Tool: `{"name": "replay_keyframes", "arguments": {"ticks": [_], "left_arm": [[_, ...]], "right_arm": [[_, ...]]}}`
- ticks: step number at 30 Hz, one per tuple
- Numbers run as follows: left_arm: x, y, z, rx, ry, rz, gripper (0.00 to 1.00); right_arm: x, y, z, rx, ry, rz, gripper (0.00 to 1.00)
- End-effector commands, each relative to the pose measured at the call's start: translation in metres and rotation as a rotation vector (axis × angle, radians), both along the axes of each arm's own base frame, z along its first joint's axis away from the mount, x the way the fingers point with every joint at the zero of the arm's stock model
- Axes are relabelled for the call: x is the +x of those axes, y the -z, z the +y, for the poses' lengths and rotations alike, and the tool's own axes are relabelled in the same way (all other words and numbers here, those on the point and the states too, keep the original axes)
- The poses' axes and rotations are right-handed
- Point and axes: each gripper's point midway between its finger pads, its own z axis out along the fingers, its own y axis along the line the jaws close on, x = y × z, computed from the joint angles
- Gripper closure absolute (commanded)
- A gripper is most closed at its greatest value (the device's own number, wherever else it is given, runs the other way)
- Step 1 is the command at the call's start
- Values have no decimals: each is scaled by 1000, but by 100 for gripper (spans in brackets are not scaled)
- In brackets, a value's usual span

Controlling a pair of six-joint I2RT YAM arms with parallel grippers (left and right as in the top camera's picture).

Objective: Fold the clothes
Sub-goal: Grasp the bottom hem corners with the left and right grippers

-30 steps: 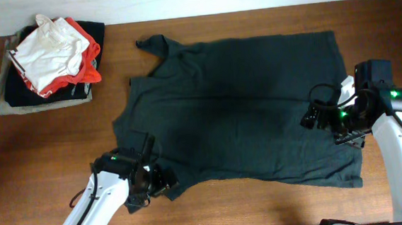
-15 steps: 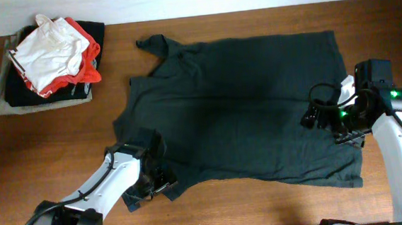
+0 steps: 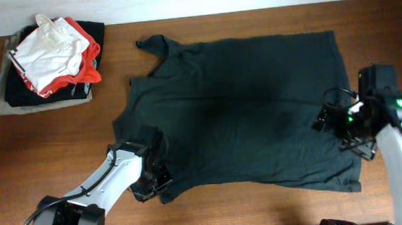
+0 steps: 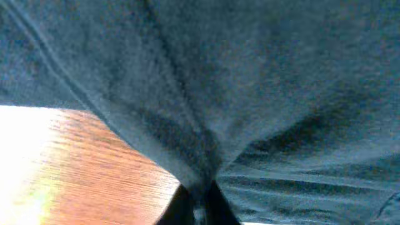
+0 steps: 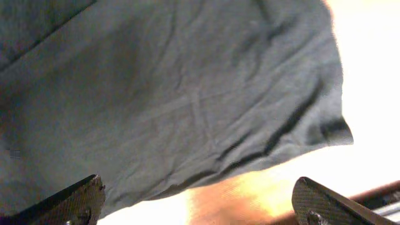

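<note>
Next, my right gripper goes to the near corner of the hem (image 3: 356, 187) (image 5: 344, 136) on the charcoal T-shirt and closes there.
The clothes, one dark charcoal T-shirt (image 3: 243, 102), lie spread flat across the table with the neck to the left. My left gripper (image 3: 155, 182) sits at the shirt's near-left sleeve. In the left wrist view this gripper (image 4: 200, 205) is shut, with a bunched fold of the shirt (image 4: 250, 81) pinched between its fingers. My right gripper (image 3: 340, 127) hovers over the shirt's right hem. In the right wrist view it (image 5: 203, 203) stands wide open, nothing between its fingertips (image 5: 78, 199), with the shirt's edge (image 5: 187, 94) just beyond them.
A pile of other garments sits at the back left: a white one with red-orange trim (image 3: 51, 52) on top of dark and grey-khaki cloth (image 3: 0, 98). Bare wooden table (image 3: 48, 158) surrounds the shirt. The table's back edge meets a pale wall.
My left gripper has shut on the near-left sleeve. My right gripper has shifted a little to the right, still open.
</note>
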Motion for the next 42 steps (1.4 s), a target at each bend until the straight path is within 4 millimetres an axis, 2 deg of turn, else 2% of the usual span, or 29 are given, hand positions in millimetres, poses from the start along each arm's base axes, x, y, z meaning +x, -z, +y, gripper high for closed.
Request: {"name": "replay_keyframes", "arguments": {"ticks": [1,3,6,11,14,19,21,23,27,34,38,42], "left_arm": [[-11,13,14,72,4,44,99],[-11,13,14,71,3,41,99],[-10,13,14,70,3,39,99],[-10,13,14,70,4,39,99],[-10,13,14,70,3,38,99],[-10,13,14,70,3,38,99],[-10,13,14,71,3,38,99],[-10,13,14,71,4,39,99],[-10,13,14,71,4,38,99],[-10,13,14,71,4,38,99],[-10,13,14,71,4,38,99],[-10,13,14,71,4,38,99]], "right_arm": [[-25,-26,-5,-71,68,-75,1],[-42,-35,0,-65,65,-104,1],[-60,-38,4,-66,76,-118,1],[-81,-18,8,-26,214,-99,1],[-83,-2,7,-34,215,-65,1],[-70,3,-6,-80,248,-54,1],[-75,8,-12,-85,400,-10,2],[-93,18,-22,-119,678,62,1],[-113,36,-36,-197,965,99,1],[-115,78,-38,-225,990,129,1],[-119,89,-55,-280,1077,180,1],[-133,102,-71,-290,1188,283,1]]}}
